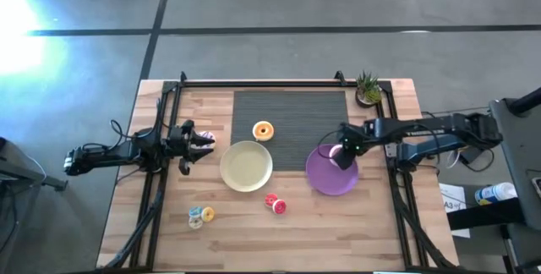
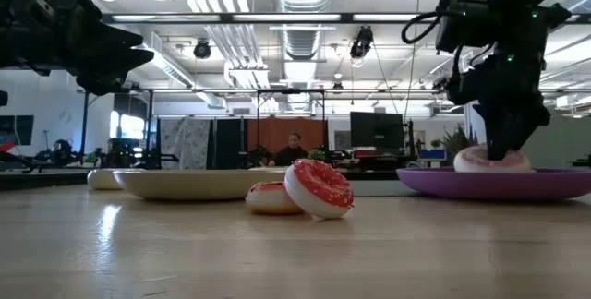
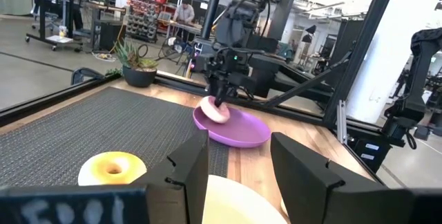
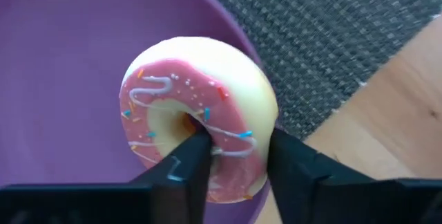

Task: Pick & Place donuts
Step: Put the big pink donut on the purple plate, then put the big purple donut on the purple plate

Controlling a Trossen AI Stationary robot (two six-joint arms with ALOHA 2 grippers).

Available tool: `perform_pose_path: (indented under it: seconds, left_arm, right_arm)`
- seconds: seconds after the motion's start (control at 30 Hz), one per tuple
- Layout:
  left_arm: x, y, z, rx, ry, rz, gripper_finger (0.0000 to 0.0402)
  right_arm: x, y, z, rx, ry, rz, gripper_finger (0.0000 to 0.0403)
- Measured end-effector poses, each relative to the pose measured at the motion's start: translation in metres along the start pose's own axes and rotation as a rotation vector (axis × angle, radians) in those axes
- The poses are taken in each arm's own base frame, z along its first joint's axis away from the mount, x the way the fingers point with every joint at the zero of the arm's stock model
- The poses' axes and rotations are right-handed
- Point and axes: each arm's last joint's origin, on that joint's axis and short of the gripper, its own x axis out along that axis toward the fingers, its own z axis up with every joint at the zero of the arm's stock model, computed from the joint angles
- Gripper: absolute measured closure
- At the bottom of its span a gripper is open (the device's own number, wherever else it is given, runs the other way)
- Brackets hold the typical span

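The ring of the lavender-iced donut (image 1: 205, 139) lies on the wood beside the dark mat, and I should close my left gripper on it next.
My right gripper (image 1: 341, 152) stands over the far-right part of the purple plate (image 1: 325, 183), shut on a pink-iced donut (image 4: 200, 106). My left gripper (image 1: 207, 141) hovers open left of the pale-yellow plate (image 1: 246, 166); its wrist view shows a wide gap between the fingers (image 3: 238, 148). An orange-iced donut (image 1: 263, 131) lies flat on the dark mat. Two red-iced donuts (image 2: 319, 188) sit on the wood nearer, one leaning on the other. A yellow and a teal donut (image 1: 201, 216) lie together near the left front. My right gripper holds the pink donut by one side of its ring (image 4: 231, 151), one finger (image 4: 186, 158) in the hole and the other (image 4: 297, 165) outside. The fingers come from above, pointing down. The donut is tilted, its lower edge (image 2: 485, 162) on the purple plate by the rim.
A dark woven mat (image 1: 287, 105) covers the table's far middle. A small potted plant (image 1: 368, 90) stands at the far right corner. Black frame rails (image 1: 161, 189) run along both sides. People show in the room beyond the table.
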Motion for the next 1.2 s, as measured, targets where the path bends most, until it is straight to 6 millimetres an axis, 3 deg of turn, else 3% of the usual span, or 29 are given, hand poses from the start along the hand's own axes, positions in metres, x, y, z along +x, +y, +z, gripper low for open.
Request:
perform_pose_path:
  seconds: [0.3,0.47,0.7,0.83,0.97,1.1,1.2]
  left_arm:
    - [0.000,0.000,0.000,0.000,0.000,0.000,0.0271]
    - [0.000,0.000,0.000,0.000,0.000,0.000,0.0271]
    - [0.000,0.000,0.001,0.005,-0.013,0.003,0.0271]
    - [-0.001,-0.003,0.015,-0.280,-0.151,-0.048,0.0271]
    - [-0.004,-0.006,0.026,-0.532,-0.259,-0.118,0.0271]
    - [-0.006,-0.008,0.033,-0.661,-0.325,-0.176,0.0271]
    - [-0.007,-0.005,0.035,-0.684,-0.392,-0.108,0.0271]
  right_arm:
    - [-0.028,0.007,0.008,-0.046,-0.086,0.041,0.0172]
    - [-0.044,0.004,0.006,-0.070,-0.107,-0.022,0.0152]
    - [-0.076,0.015,0.015,-0.053,-0.257,0.047,0.0149]
    - [-0.082,0.023,0.022,0.014,-0.285,0.108,0.0149]
    - [-0.076,0.033,0.029,0.055,-0.282,0.148,0.0150]
    - [-0.064,0.044,0.036,0.082,-0.276,0.167,0.0149]
    - [-0.055,0.052,0.041,0.096,-0.259,0.195,0.0151]
